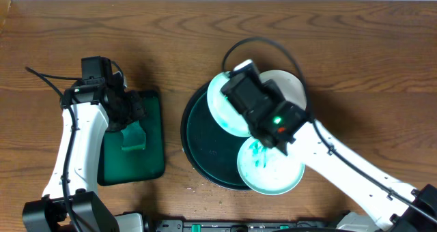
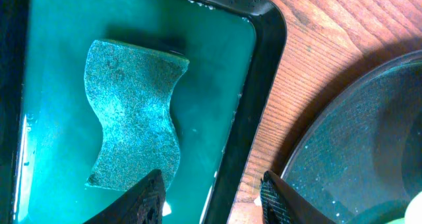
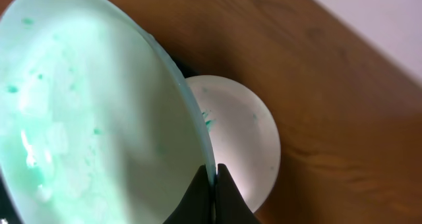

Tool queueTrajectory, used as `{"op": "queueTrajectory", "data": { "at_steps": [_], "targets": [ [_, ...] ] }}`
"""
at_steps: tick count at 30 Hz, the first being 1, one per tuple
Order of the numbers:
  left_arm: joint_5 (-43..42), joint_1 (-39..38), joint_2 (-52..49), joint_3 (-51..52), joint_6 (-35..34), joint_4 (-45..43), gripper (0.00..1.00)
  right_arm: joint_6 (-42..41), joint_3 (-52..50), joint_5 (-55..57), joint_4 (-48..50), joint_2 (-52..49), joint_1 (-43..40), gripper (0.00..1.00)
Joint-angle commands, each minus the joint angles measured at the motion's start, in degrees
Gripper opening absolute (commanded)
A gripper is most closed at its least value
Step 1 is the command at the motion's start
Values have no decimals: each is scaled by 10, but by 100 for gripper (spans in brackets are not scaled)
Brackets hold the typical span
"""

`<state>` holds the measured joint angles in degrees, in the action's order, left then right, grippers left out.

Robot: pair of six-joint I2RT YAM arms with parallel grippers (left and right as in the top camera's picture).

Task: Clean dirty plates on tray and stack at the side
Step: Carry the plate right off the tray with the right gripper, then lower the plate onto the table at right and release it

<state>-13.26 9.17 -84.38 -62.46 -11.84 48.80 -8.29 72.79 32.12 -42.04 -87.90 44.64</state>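
Next, my right gripper sets the green-tinted plate on the bare wood (image 1: 359, 99) to the right of the whiter plate.
My right gripper (image 1: 237, 94) (image 3: 215, 168) is shut on the rim of a green-tinted plate (image 1: 222, 109) (image 3: 92, 112), holding it tilted over the back of the round dark tray (image 1: 205, 140). To its right, a whiter plate (image 1: 290, 85) (image 3: 241, 135) lies at the tray's back right edge. A third plate (image 1: 270, 167) with teal scribbles sits at the tray's front right. My left gripper (image 1: 133, 112) (image 2: 212, 178) stands open with nothing in it, above the right rim of the rectangular green tray. The round tray's rim (image 2: 356, 138) shows at the right of the left wrist view.
A rectangular green tray (image 1: 133, 167) (image 2: 260, 66) lies left of the round tray. A wavy green sponge (image 1: 133, 138) (image 2: 132, 112) rests in it. A strip of bare wood (image 2: 310, 66) separates the two trays. The table's back edge meets a white wall.
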Motion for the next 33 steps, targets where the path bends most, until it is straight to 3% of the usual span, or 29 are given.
{"op": "queueTrajectory", "data": {
  "at_steps": [1, 8, 15, 21, 26, 33],
  "targets": [
    [-2, 0, -6, -12, 1, 0, 48, -80, 13, -60, 19, 8, -51, 1],
    [-2, 0, -6, -12, 2, 0, 48, -166, 15, -159, 29, 14, -198, 1],
    [-2, 0, -6, -12, 2, 0, 48, -175, 15, -334, 24, 14, -457, 1],
    [-2, 0, -6, -12, 2, -2, 48, -193, 14, -354, -21, 4, -619, 1],
    [-2, 0, -6, -12, 1, -5, 48, -193, 12, -349, -52, -39, -693, 1],
    [-2, 0, -6, -12, 1, -4, 48, -193, 12, -341, -56, -145, -733, 1]
  ]
}}
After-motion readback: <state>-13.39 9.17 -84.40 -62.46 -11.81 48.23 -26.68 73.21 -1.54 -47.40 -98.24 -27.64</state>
